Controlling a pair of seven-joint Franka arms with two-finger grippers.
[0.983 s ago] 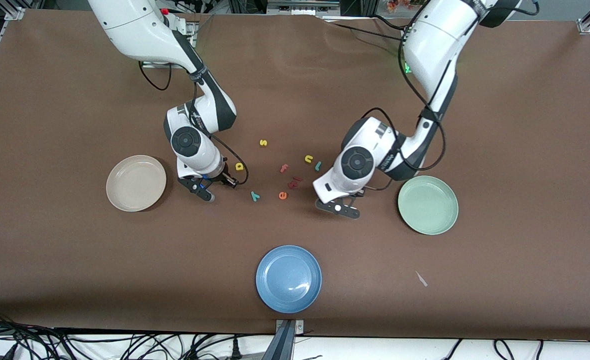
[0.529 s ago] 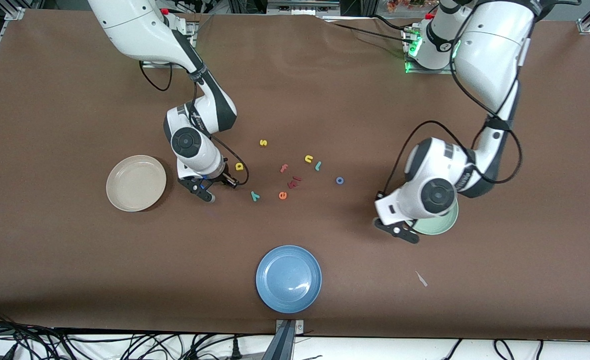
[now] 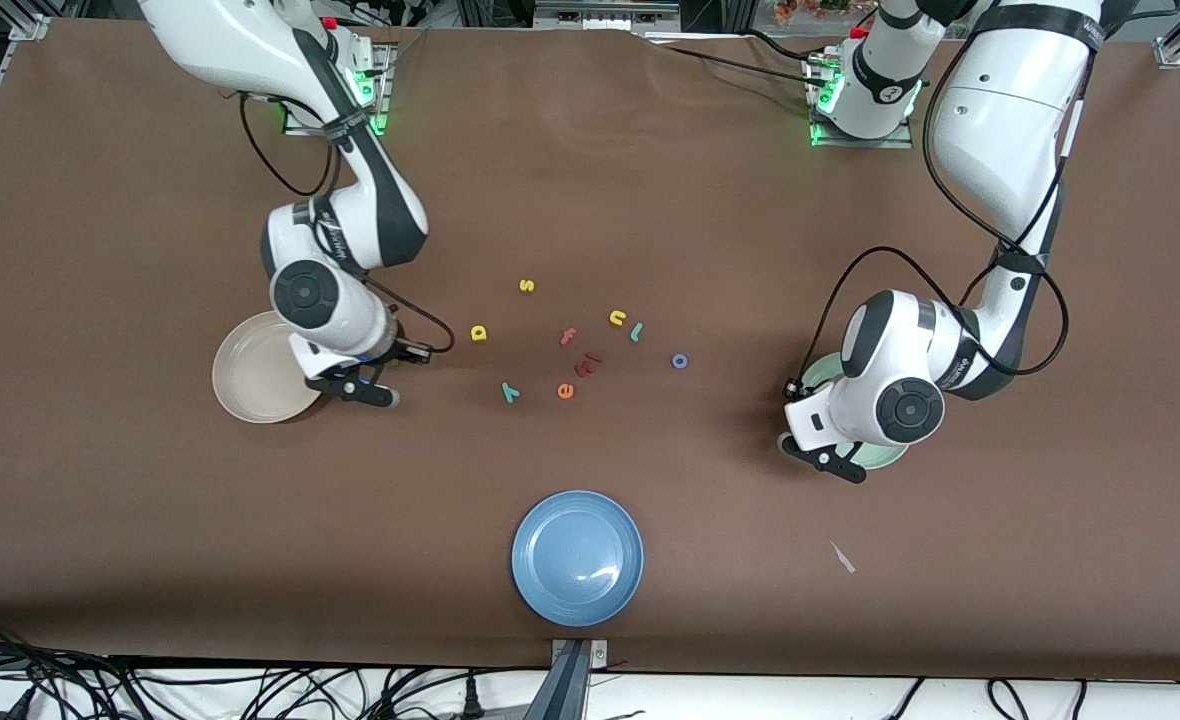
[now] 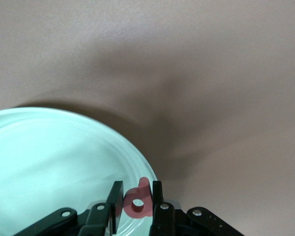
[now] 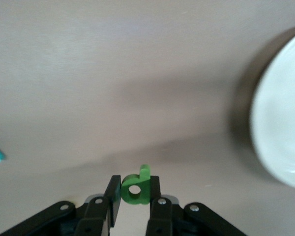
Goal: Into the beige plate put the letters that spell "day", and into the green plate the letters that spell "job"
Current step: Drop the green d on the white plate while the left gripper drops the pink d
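Next, my right gripper releases the green bowl-and-stem letter inside the beige plate, slightly off its middle (image 3: 289,359) toward the scattered letters.
My left gripper (image 4: 136,189) is shut on the salmon-red bowl-and-stem letter (image 4: 137,202), which hangs over the rim of the green plate (image 4: 49,162). That arm covers most of the green plate (image 3: 816,372). My right gripper (image 5: 135,183) is shut on the green bowl-and-stem letter (image 5: 136,191), over bare table just beside the beige plate (image 5: 285,132). The beige plate (image 3: 255,380) holds nothing that I can see. On the mat lie the yellow bowl-and-stem letter (image 3: 478,333), the teal "y" (image 3: 510,392), the blue "o" (image 3: 680,361) and the teal hooked stroke (image 3: 636,331).
Among them lie a yellow "s" (image 3: 526,286), a yellow "n" (image 3: 617,318), an orange "e" (image 3: 565,391), a pink "f" (image 3: 568,337) and a dark red piece (image 3: 588,364). A blue plate (image 3: 577,557) sits nearest the front camera. A white scrap (image 3: 842,558) lies near it.
The left arm has swung from the middle letters to the green plate, uncovering the blue "o". The right arm has moved from beside the yellow letter toward the beige plate.
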